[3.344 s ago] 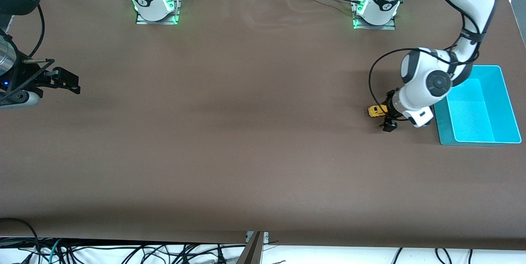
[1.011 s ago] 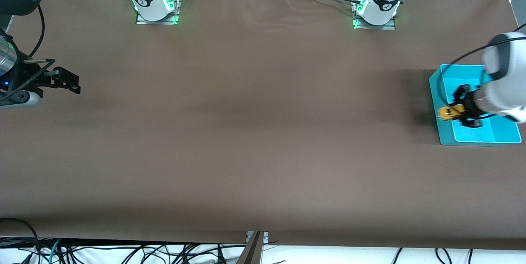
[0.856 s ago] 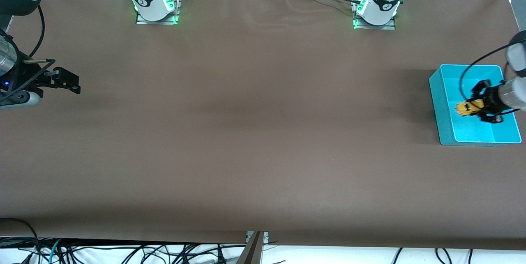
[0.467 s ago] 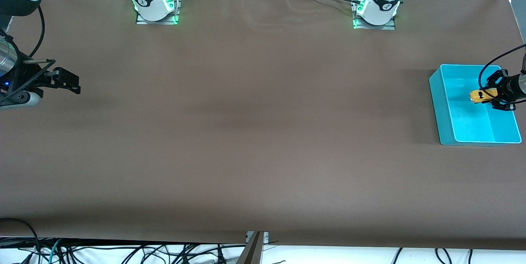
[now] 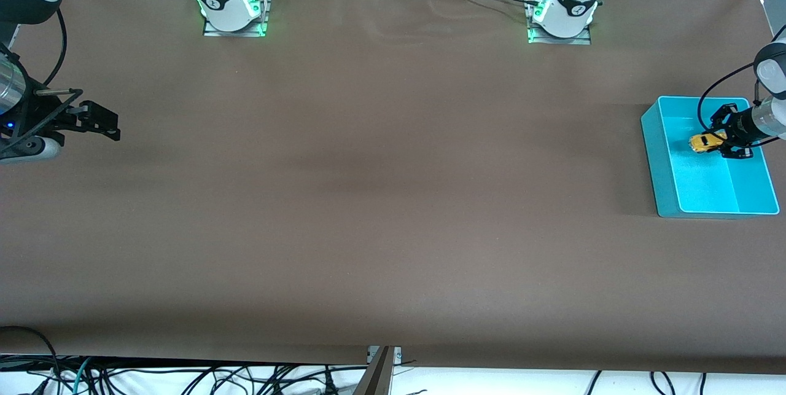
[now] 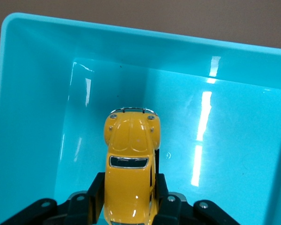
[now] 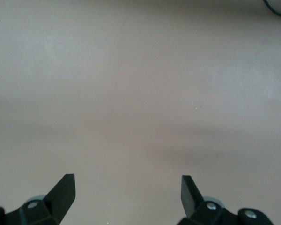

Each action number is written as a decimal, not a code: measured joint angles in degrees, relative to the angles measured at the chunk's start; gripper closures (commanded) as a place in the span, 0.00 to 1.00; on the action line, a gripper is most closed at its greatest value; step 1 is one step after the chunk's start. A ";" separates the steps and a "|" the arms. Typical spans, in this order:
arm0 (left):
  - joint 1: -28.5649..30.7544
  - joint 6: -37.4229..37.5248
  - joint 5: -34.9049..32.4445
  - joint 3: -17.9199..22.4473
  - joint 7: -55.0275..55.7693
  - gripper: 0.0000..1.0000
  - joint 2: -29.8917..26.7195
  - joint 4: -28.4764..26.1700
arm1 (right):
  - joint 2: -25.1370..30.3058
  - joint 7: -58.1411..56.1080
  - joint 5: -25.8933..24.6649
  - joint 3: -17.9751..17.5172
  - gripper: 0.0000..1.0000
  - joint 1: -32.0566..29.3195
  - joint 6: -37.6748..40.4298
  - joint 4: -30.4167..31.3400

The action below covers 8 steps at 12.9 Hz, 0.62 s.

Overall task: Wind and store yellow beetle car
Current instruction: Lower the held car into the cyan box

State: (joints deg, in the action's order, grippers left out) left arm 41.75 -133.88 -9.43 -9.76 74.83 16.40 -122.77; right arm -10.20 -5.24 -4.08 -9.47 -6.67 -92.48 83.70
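The robot's left gripper will release the yellow beetle car, now held well above the cyan bin's bottom, on the cyan bin's bottom (image 5: pixel 686 137) (image 6: pixel 106 154) near the bin's side facing the robot bases.
My left gripper (image 5: pixel 719 138) hangs inside the cyan bin (image 5: pixel 657 155) at the left arm's end of the table, shut on the yellow beetle car (image 5: pixel 705 141). In the left wrist view the car (image 6: pixel 130 159) points nose-first over the bin's floor (image 6: pixel 225 154), with a black finger (image 6: pixel 96 192) pressed against each of its sides. The car hangs well above the bin's bottom, over the half of the bin nearer the robot bases. My right gripper (image 5: pixel 98 120) waits at the right arm's end of the table, open (image 7: pixel 128 190) above bare brown tabletop.
The two arm bases (image 5: pixel 233 5) (image 5: pixel 562 11) stand along the table's edge by the robots. Cables (image 5: pixel 184 379) hang below the edge nearest the front camera. The brown table surface (image 5: pixel 381 168) stretches bare between the two grippers.
My left gripper has carried the car from beside the bin to over its inside, and a little toward the bases. The right arm has not moved.
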 measured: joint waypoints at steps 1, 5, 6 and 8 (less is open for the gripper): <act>0.06 -0.01 0.00 0.00 0.00 0.94 0.04 -0.03 | 0.00 0.00 0.00 0.00 0.00 0.00 0.00 0.00; 0.12 -1.71 0.00 -0.02 0.04 0.91 2.78 -1.17 | 0.00 0.00 -0.01 0.00 0.00 0.00 0.00 0.00; 0.16 -2.46 0.00 -0.02 0.04 0.90 3.69 -1.81 | 0.00 0.00 -0.01 0.00 0.00 0.00 0.00 0.00; 0.21 -3.53 -0.50 -0.02 0.04 0.88 5.17 -2.63 | 0.00 0.00 -0.01 0.01 0.00 0.00 0.00 0.00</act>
State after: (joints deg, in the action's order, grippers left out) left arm 41.96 -137.40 -9.93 -9.78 74.87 21.58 -125.40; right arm -10.20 -5.24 -4.09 -9.47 -6.67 -92.48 83.70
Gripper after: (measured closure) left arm 0.533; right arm 0.000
